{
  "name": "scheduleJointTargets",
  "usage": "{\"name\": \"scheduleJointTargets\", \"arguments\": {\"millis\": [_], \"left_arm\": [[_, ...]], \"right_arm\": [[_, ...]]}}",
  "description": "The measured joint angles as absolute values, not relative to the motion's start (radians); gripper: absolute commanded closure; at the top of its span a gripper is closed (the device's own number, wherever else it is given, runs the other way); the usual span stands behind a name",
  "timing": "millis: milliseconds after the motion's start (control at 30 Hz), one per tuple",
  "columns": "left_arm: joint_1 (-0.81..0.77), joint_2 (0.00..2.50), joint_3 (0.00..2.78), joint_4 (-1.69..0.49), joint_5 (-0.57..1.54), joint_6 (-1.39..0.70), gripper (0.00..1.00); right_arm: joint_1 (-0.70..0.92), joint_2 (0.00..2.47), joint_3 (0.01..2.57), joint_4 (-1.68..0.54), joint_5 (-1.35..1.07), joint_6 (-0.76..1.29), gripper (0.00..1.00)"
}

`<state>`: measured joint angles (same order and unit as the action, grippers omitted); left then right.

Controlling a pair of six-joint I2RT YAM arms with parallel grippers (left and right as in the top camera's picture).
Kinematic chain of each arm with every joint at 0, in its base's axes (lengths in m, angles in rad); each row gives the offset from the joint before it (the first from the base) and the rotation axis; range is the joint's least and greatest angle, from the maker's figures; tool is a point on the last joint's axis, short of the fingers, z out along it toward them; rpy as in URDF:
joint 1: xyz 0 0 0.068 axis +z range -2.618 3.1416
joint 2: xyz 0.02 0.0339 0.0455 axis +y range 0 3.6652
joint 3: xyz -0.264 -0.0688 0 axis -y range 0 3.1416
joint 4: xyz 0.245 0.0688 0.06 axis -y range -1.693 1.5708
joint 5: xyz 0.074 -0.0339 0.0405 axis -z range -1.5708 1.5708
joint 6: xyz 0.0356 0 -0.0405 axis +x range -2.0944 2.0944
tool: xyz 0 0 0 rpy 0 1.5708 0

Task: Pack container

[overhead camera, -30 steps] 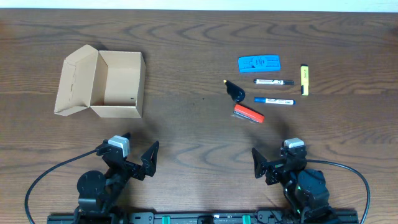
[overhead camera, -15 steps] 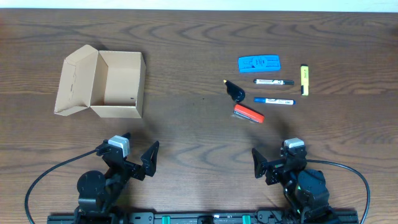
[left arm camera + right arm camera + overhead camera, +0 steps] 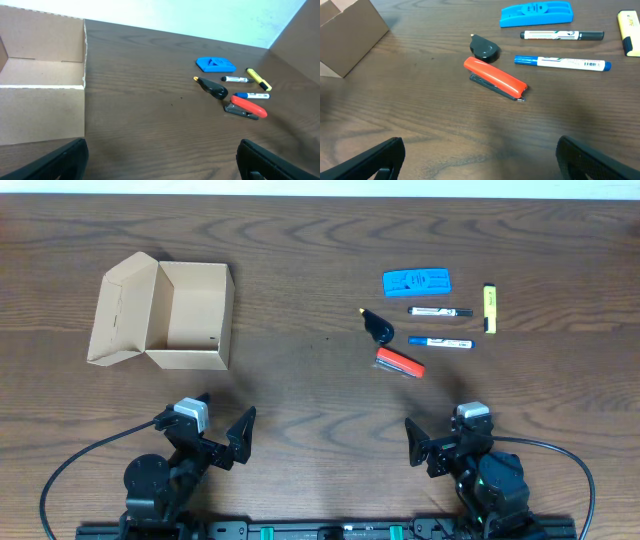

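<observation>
My left gripper is to close on the box's side (image 3: 224, 327) (image 3: 84, 75) opposite the lid flap, toward the near end of that side, so that it can move the box.
The container (image 3: 190, 315) is a tan cardboard box at the left of the table, open, with its lid flap (image 3: 120, 310) folded out to the left. It looks empty in the left wrist view (image 3: 40, 95). A blue flat piece (image 3: 416, 281), a yellow highlighter (image 3: 489, 308), a black marker (image 3: 440, 311), a blue marker (image 3: 440, 341), a black rounded object (image 3: 379, 328) and a red stapler (image 3: 400, 362) lie at the right. My left gripper (image 3: 205, 430) and my right gripper (image 3: 455, 442) are both open and empty at the near edge, far from everything.
The box corner (image 3: 350, 35) shows at the top left of the right wrist view, with the stapler (image 3: 495, 79) nearest that gripper. A pale wall runs along the table's far edge (image 3: 175, 20).
</observation>
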<state>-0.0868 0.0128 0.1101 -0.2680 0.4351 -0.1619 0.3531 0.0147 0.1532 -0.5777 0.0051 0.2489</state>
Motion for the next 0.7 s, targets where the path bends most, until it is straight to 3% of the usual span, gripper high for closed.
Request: {"name": "scheduleJointTargets", "arguments": {"millis": [700], "left_arm": [[-0.087,0.113,0.200,-0.271,0.426,-0.202,0.05]], "right_arm": [[0.353,0.015,0.153,-0.577,0.006,0.249,0.01]]}}
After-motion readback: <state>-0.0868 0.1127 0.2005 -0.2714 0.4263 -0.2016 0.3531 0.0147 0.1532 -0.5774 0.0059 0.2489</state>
